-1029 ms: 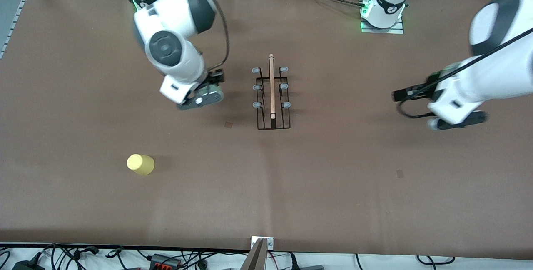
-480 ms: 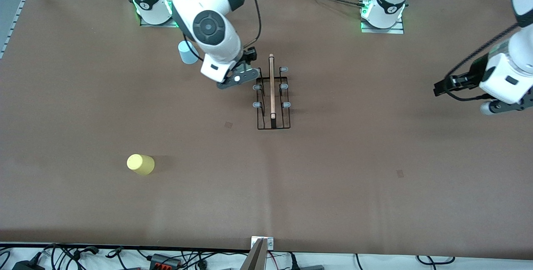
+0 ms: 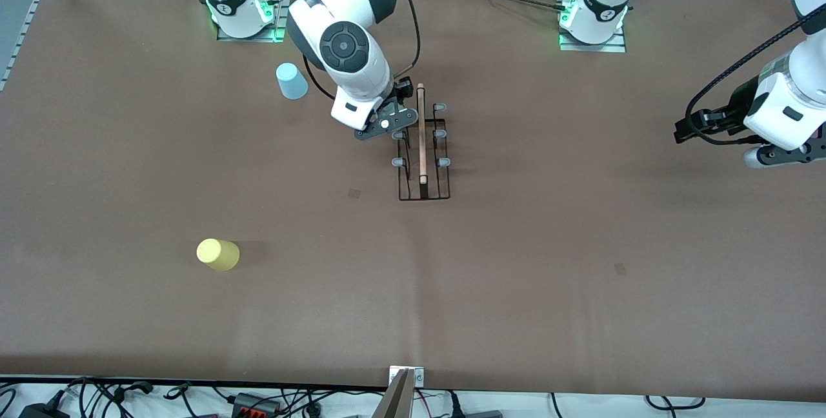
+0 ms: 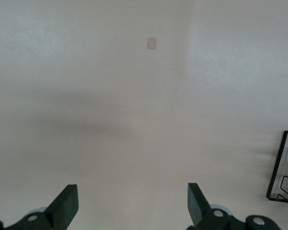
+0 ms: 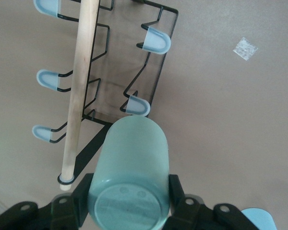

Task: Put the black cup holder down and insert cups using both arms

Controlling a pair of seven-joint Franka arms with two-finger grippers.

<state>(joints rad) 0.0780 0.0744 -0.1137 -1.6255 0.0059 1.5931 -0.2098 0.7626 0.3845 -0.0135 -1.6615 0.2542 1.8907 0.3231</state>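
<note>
The robot's right gripper will release the mint green cup, now held bottom-up beside the rod, on the black cup holder's grey-tipped peg [image 3: 403, 119] [image 5: 136, 109] that is closest to the robot bases.
The black cup holder [image 3: 421, 147] stands mid-table, its wooden rod handle pointing toward the front camera. My right gripper [image 3: 386, 124] hangs over the rack's end nearest the robot bases and is shut on a mint green cup [image 5: 129, 167], held bottom-up beside the rod [image 5: 79, 86] above a grey-tipped prong [image 5: 137, 106]. That cup is hidden under the hand in the front view. My left gripper [image 3: 776, 155] hovers open over bare table toward the left arm's end, fingers wide [image 4: 132, 191], with a corner of the rack [image 4: 283, 167] at the edge of its view.
A light blue cup [image 3: 292, 80] stands upside down near the right arm's base. A yellow cup [image 3: 218, 254] lies nearer the front camera at the right arm's end. Cables run along the table's front edge [image 3: 413, 382].
My right arm has swung with the mint cup from open table to the rack, uncovering the blue cup. My left arm has drawn back toward its end of the table.
</note>
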